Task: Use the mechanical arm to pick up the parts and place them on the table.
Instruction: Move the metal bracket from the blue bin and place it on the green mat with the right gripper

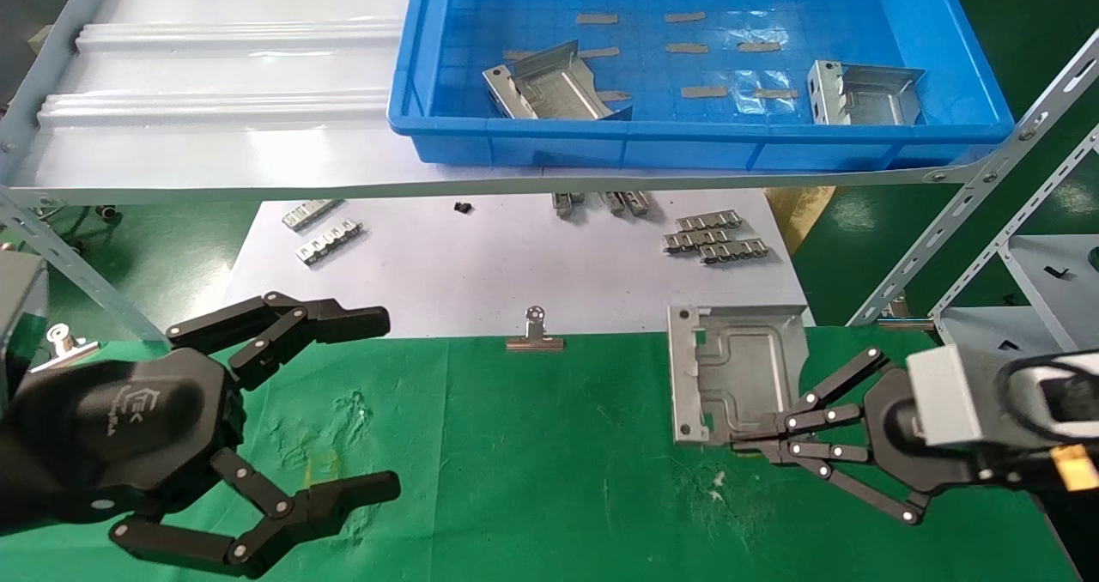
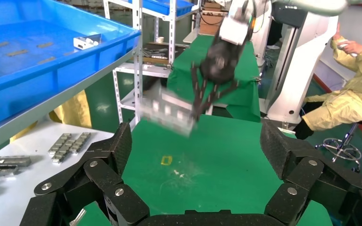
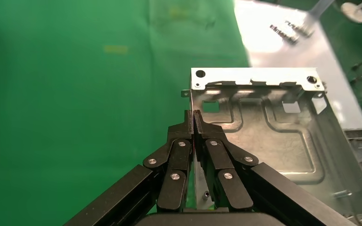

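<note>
Next, my right gripper releases the silver-grey part, now hanging above the cloth, on the green cloth point(image 1: 757, 424) behind the small white scuff.
My right gripper point(image 1: 755, 440) point(image 3: 193, 115), the mechanical arm with the silver box at its wrist, is shut on the near edge of a silver-grey part point(image 1: 738, 367) point(image 3: 273, 141). It holds the part over the back right of the green table point(image 1: 515, 462), next to the white sheet. In the left wrist view the part point(image 2: 169, 110) hangs tilted above the cloth under the right gripper point(image 2: 202, 106). Two more parts point(image 1: 549, 84) point(image 1: 863, 93) lie in the blue bin point(image 1: 687, 148). My left gripper point(image 1: 382, 402) point(image 2: 198, 146) stands open and empty over the table's left.
A white sheet point(image 1: 515, 264) behind the cloth carries ribbed metal strips point(image 1: 713, 237) point(image 1: 326, 234); a binder clip point(image 1: 534, 333) sits at its front edge. The bin's shelf overhangs it, with slanted metal struts point(image 1: 970, 204) at right. A person in yellow point(image 2: 353, 94) sits beyond.
</note>
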You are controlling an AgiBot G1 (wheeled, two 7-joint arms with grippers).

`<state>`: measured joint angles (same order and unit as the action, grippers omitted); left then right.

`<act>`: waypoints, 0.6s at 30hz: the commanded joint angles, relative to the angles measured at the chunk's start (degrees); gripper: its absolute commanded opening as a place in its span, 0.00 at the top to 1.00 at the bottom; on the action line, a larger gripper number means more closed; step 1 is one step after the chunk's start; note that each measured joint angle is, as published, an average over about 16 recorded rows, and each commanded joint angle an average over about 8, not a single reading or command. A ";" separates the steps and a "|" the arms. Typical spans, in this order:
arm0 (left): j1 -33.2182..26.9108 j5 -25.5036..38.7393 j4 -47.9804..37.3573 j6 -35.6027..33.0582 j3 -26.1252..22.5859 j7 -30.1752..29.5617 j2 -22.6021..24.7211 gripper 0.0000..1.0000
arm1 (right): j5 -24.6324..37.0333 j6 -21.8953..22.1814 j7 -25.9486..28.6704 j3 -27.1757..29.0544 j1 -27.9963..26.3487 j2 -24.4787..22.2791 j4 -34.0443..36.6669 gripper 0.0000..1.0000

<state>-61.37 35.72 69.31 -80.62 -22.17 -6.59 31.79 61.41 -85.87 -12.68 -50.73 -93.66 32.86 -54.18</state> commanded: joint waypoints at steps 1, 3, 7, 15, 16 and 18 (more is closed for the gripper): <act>0.00 0.00 0.00 0.00 0.00 0.00 0.00 0.00 | 2.67 1.66 -3.62 -1.25 2.03 0.34 1.16 1.00; 0.00 0.00 0.00 0.00 0.00 0.00 0.00 0.00 | 4.61 3.21 -7.09 -1.93 3.11 1.88 3.65 1.00; 0.00 0.00 0.00 0.00 0.00 0.00 0.00 0.00 | 6.12 4.91 -11.91 -2.76 4.54 5.71 10.06 1.00; 0.00 0.00 0.00 0.00 0.00 0.00 0.00 0.00 | 9.64 5.35 -18.18 -4.59 3.27 12.02 20.95 1.00; 0.00 0.00 0.00 0.00 0.00 0.00 0.00 0.00 | 10.03 5.33 -18.74 -4.77 2.98 12.54 21.99 1.00; 0.00 0.00 0.00 0.00 0.00 0.00 0.00 0.00 | 10.70 5.31 -19.82 -5.08 2.47 13.51 24.07 1.00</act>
<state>-61.37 35.72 69.31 -80.62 -22.17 -6.59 31.79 71.82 -80.64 -32.35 -55.69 -91.03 46.03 -30.30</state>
